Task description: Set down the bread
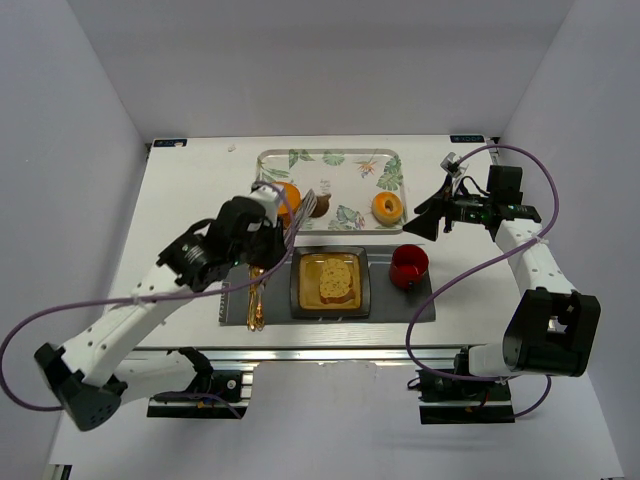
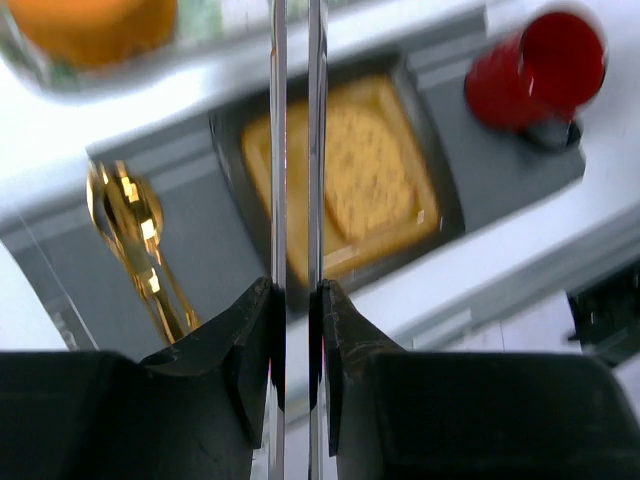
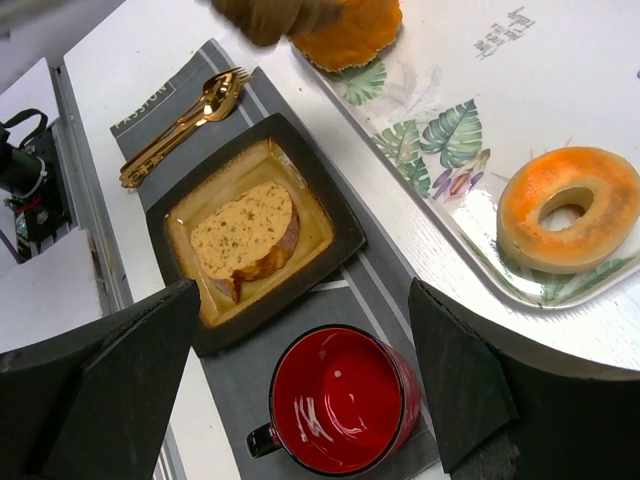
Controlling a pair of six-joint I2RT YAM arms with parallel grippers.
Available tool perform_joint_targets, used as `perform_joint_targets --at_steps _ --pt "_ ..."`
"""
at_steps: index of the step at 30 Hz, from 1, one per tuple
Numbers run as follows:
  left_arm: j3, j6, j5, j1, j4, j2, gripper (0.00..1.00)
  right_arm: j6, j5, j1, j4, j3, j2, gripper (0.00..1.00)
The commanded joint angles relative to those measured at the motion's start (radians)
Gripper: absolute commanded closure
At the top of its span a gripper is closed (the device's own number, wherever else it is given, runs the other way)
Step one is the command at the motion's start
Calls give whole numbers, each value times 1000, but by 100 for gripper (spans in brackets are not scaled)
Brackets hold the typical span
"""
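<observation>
My left gripper will let go of the brown bread in the silver tongs on the plate (image 1: 309,263) (image 2: 276,148) beside the bread slice.
A slice of bread (image 1: 335,280) lies flat on a dark square plate (image 1: 300,300) on the grey placemat. It also shows in the left wrist view (image 2: 365,170) and the right wrist view (image 3: 245,232). My left gripper (image 1: 278,226) is shut on silver tongs (image 1: 308,212) and hovers left of and above the plate. In the left wrist view the gripper (image 2: 297,290) clamps the two tong arms (image 2: 278,150) close together, and their tips, out of that view, hold a brown piece of bread. My right gripper (image 1: 432,222) is open and empty, raised over the red mug, as the right wrist view (image 3: 300,340) shows.
A floral tray (image 1: 330,160) at the back holds an orange bun (image 1: 288,195) and a bagel (image 1: 387,208). A red mug (image 1: 408,263) stands right of the plate. Gold cutlery (image 1: 255,295) lies on the left of the placemat (image 1: 390,300).
</observation>
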Motion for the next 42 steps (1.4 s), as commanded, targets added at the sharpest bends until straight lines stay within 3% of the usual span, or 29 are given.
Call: perform_joint_targets --at_steps 1,6,21,26,32,39,42 --pt "-121 -94 64 -1 -33 -116 100 -11 -37 -4 -7 35 6 11" --pt "-249 -95 50 -1 -4 -238 100 -28 -42 -5 -24 33 9 11" --pt "-467 -63 139 -2 177 -251 100 -43 -39 -5 -42 40 7 11" --pt "-452 -86 166 -2 131 -257 81 -43 -32 -5 -38 36 7 11" --pt "-409 -103 211 -4 54 -278 73 -26 -37 -5 -19 40 16 11" --pt "-372 -109 280 -4 -15 -294 51 -26 -39 -5 -18 38 19 11" --pt "-363 -109 291 -4 -32 -300 49 -26 -37 -5 -18 38 21 11"
